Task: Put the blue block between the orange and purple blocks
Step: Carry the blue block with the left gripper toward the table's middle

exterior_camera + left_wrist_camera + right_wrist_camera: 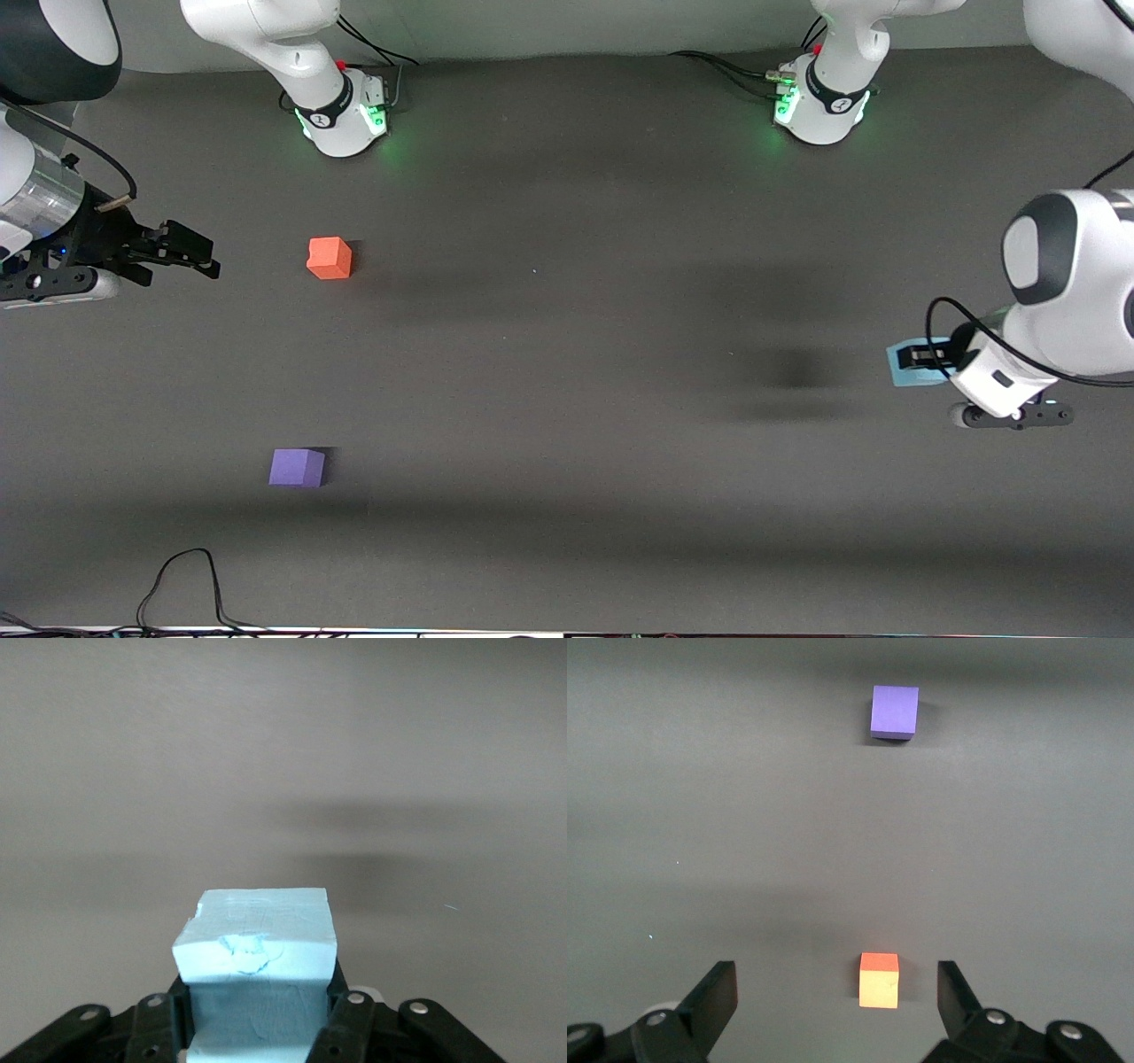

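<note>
Next, my left hand sets the blue block on bare table point(532, 299) near the middle, about level with the orange block.
The blue block point(904, 376) is at the left arm's end of the table, well above the surface, with my left gripper point(918, 358) shut on it. In the left wrist view the blue block point(257, 943) fills the space between the black fingers point(347, 1028), its upper face scuffed. The orange block point(330, 258) sits toward the right arm's end. The purple block point(298, 467) lies nearer the front camera than it, with bare table between them. My right gripper point(202, 255) hangs open beside the orange block. Its wrist view shows the orange block point(879, 981) and purple block point(894, 711).
A black cable point(182, 576) loops onto the table near the front edge, nearer the camera than the purple block. Both arm bases point(345, 111) stand along the table's back edge. The dark mat point(576, 354) stretches between the blue block and the other two.
</note>
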`<action>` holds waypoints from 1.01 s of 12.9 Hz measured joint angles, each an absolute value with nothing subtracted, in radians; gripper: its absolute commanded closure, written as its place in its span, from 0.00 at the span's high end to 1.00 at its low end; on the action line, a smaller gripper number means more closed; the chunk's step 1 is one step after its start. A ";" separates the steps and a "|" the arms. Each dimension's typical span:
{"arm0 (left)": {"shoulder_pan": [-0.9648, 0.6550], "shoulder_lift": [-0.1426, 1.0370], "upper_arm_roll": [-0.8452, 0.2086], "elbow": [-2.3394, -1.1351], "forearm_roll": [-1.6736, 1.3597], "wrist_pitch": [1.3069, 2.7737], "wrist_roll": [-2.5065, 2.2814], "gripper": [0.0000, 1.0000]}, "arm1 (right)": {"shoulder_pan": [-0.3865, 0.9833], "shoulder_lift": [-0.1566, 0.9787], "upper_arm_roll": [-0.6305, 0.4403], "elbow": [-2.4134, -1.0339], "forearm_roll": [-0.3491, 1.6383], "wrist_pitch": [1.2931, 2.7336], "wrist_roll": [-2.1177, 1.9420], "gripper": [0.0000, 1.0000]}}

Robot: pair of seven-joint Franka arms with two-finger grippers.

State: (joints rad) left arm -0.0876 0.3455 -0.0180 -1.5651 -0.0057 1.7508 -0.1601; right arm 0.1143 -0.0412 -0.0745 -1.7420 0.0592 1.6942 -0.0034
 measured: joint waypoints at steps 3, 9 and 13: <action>-0.292 0.354 -0.028 -1.497 -0.011 1.723 -0.445 0.47 | 0.114 -0.038 -0.075 -1.744 0.059 1.693 -0.003 1.00; -0.750 0.546 -0.044 -1.276 -0.011 1.761 -0.944 0.47 | 0.113 -0.033 -0.078 -1.754 0.059 1.693 -0.003 1.00; -0.919 0.695 -0.040 -1.231 -0.005 1.947 -1.027 0.47 | 0.112 -0.028 -0.082 -1.750 0.059 1.701 -0.003 1.00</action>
